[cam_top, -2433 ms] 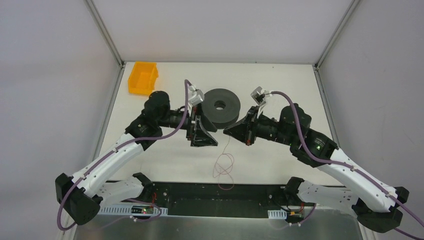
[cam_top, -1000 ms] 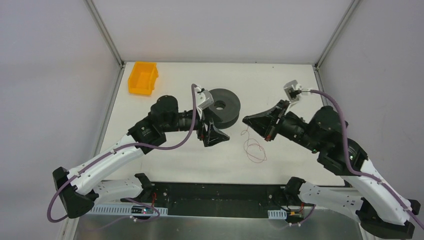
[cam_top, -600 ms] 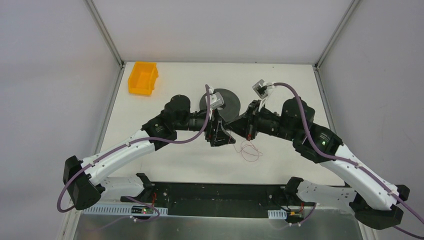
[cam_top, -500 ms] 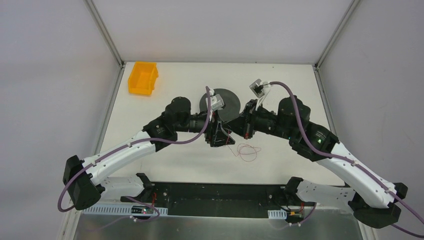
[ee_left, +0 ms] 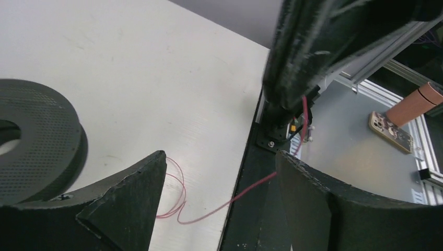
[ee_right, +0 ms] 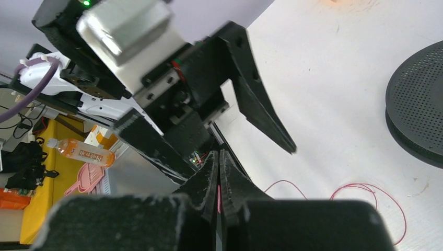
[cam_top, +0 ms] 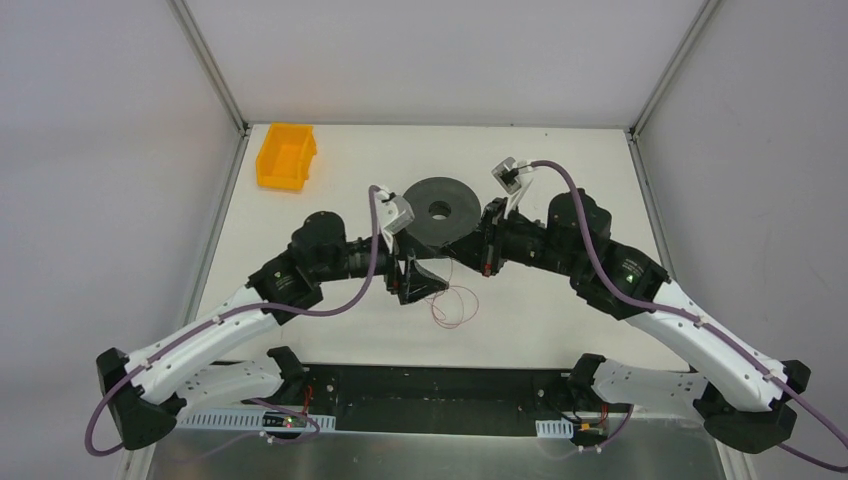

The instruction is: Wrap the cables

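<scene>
My right gripper is pinching the wire near its end. Next, my left gripper takes it lower down (ee_left: 245, 191) so that my right gripper can regrip behind a longer tail.
The cable is a thin reddish wire (cam_top: 452, 306) lying in loose loops on the white table in front of the dark grey spool (cam_top: 440, 210). My right gripper (cam_top: 455, 253) is shut on one end of the wire; the right wrist view shows red wire pinched between the closed fingers (ee_right: 217, 155), with loops (ee_right: 365, 189) on the table beyond and the spool (ee_right: 418, 115) at right. My left gripper (cam_top: 432, 282) is open and empty beside the loops. In the left wrist view the wire (ee_left: 180, 212) runs between the open fingers of that gripper (ee_left: 220, 155), with the spool (ee_left: 36, 146) at left.
An orange bin (cam_top: 286, 155) stands at the table's back left corner. The two grippers sit close together just in front of the spool. The black base rail (cam_top: 440, 390) runs along the near edge. Grey walls enclose the table.
My left gripper has drawn back left and nearer. My right gripper has shifted left with the wire, and the loops have moved left across the table.
</scene>
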### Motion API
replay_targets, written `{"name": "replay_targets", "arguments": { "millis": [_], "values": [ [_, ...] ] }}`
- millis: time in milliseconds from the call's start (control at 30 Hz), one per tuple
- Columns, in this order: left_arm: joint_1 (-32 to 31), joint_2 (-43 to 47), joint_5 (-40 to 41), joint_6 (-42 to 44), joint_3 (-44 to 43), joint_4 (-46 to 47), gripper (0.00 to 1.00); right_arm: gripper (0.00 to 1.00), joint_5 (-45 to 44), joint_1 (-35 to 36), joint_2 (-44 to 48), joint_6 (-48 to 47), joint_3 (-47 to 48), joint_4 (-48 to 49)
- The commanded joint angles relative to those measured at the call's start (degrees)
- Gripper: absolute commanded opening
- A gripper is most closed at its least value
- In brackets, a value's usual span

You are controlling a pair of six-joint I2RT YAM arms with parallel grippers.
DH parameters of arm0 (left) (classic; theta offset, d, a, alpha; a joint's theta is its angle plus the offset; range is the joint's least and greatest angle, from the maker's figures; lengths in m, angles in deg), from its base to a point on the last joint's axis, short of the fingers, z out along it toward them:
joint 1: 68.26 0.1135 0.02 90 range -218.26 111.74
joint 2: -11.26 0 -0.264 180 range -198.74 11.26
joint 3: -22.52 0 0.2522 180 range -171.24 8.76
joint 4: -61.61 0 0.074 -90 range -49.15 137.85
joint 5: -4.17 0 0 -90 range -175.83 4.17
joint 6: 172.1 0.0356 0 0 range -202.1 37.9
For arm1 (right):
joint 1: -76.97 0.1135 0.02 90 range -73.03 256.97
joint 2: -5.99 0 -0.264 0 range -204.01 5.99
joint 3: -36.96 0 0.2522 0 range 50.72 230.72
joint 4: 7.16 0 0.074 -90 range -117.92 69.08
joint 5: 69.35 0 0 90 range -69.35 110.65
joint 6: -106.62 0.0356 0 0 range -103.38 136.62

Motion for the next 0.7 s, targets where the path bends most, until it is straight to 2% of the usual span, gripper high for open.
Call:
{"name": "replay_targets", "arguments": {
  "millis": [0,133,267,533,567,600,667],
  "values": [
    [-0.49,6.19,4.74,4.91,0.71,-1.86,0.77,0.0,0.37,0.12,2.09,0.53,1.61,1.6],
    [-0.49,7.16,1.58,6.9,-1.02,-5.43,0.79,0.0,1.33,0.13,1.42,1.03,2.08,1.81],
    [-0.5,5.19,-2.51,5.36,-2.97,-6.01,0.8,0.0,2.07,0.16,0.85,1.82,2.0,3.05],
    [-0.46,-1.52,-5.36,1.8,-6.54,-5.48,0.71,0.0,2.11,0.19,-1.6,1.97,2.19,4.23],
    [-0.5,-2.04,-5.63,1.24,-6.78,-5.15,0.68,0.0,1.66,0.17,-2.01,1.81,2.09,4.06],
    [-0.49,-2.5,-5.18,0.64,-6.88,-4.9,0.59,0.0,1.29,0.12,-2.28,1.66,2.09,3.82],
    [-0.52,-2.96,-2.71,-0.78,-6.87,-4.95,0.34,0.0,0.6,0.14,-2.49,1.5,1.79,3.48]
  ]
}}
